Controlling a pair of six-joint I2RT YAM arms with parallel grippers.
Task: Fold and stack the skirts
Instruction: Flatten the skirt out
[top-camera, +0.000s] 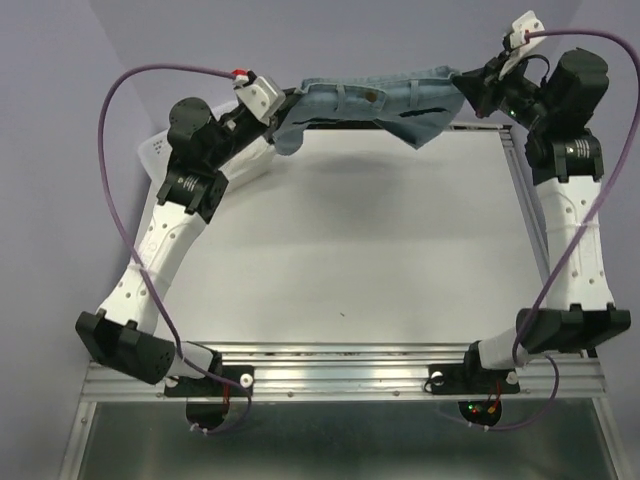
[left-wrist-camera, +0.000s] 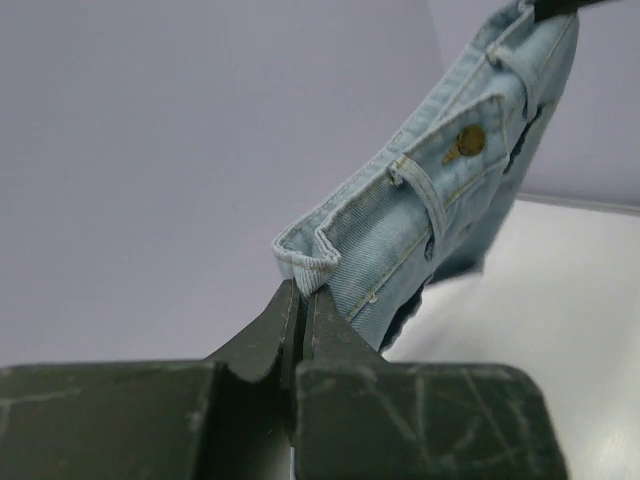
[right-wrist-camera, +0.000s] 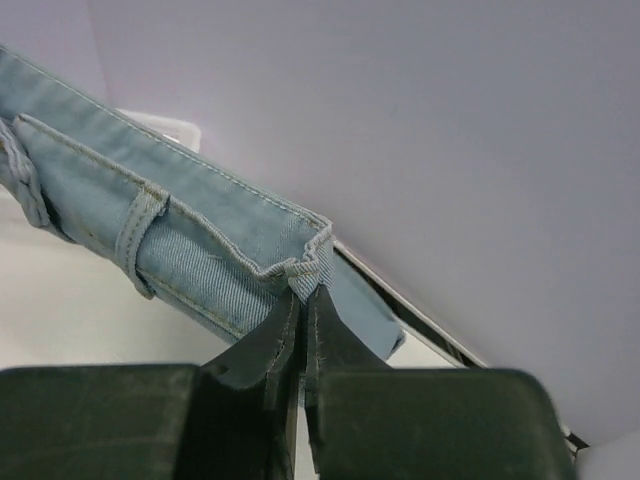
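Observation:
Next, my left gripper lets go of the denim skirt so that it lies spread flat across the middle of the white table top (top-camera: 354, 243).
A light blue denim skirt (top-camera: 370, 100) with belt loops and a brass button hangs stretched in the air over the table's far edge. My left gripper (top-camera: 283, 105) is shut on the left end of its waistband. My right gripper (top-camera: 462, 82) is shut on the right end. In the left wrist view the fingers (left-wrist-camera: 300, 292) pinch the folded waistband corner of the skirt (left-wrist-camera: 450, 190). In the right wrist view the gripper (right-wrist-camera: 305, 290) pinches the other corner of the skirt (right-wrist-camera: 190, 230). The cloth sags a little in the middle. No white ruffled skirt is in view.
The white table top (top-camera: 350, 250) lies below the skirt, with a metal rail (top-camera: 340, 365) at its near edge. A white object (top-camera: 152, 150) sits at the far left, mostly hidden behind the left arm. A lilac wall stands behind the table.

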